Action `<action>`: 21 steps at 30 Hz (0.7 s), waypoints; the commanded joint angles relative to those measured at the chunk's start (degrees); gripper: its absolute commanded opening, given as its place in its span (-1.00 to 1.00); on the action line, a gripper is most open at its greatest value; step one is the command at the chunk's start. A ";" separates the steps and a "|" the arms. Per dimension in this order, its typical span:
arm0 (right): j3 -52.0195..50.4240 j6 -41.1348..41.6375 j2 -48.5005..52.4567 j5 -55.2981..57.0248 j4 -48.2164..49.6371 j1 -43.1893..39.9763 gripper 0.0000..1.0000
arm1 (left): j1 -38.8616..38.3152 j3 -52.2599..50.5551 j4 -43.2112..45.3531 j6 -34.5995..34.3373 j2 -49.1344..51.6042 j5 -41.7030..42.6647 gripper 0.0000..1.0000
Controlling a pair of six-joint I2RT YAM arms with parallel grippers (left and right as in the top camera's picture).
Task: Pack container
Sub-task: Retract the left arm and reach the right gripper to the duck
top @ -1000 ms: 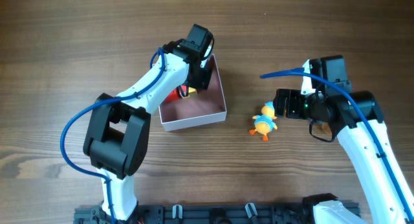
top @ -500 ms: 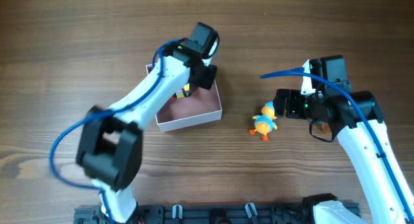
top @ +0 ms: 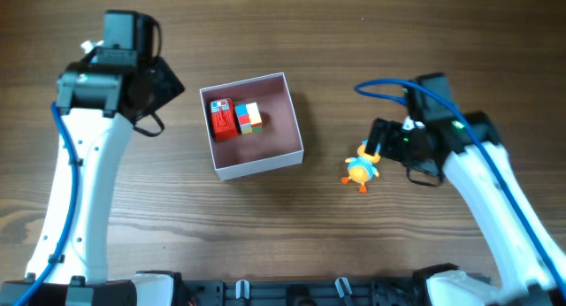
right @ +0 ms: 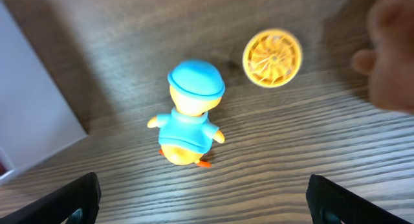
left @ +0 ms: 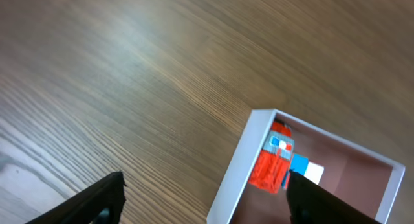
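Note:
The neck of the duck toy [top: 364, 159] [right: 188, 112], just below the head with the blue cap, will be gripped by my right gripper.
The container [top: 294, 120], a shallow white-walled box with a pink inside, sits mid-table. In it lie a red block toy [top: 222, 118] and a colourful cube [top: 250, 118]. My left gripper [top: 164, 85] hangs open and holds nothing, up and to the left of the box. In the left wrist view the container's wall [left: 237, 175], red toy [left: 270, 167] and cube [left: 305, 169] lie ahead of the left gripper [left: 206, 203]. A duck toy [top: 361, 170] in a blue cap lies right of the box. My right gripper [top: 382, 143] stands open beside it. The duck [right: 190, 124] lies just beyond the open right gripper [right: 206, 201].
A yellow ridged disc [right: 272, 57] lies just past the duck. A blurred tan shape [right: 393, 50] sits at the right wrist view's upper right. The container's white wall [right: 29, 114] shows at the left of that view. Bare wooden table surrounds the box.
My left gripper has opened, left the container and swung far up-left, leaving the toys inside. The box has shifted slightly. My right gripper has edged towards the duck.

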 commanded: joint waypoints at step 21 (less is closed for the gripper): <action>0.83 -0.98 27.91 -5.53 6.43 2.12 -0.21 | 5.20 0.04 -0.31 -3.19 2.91 2.10 0.77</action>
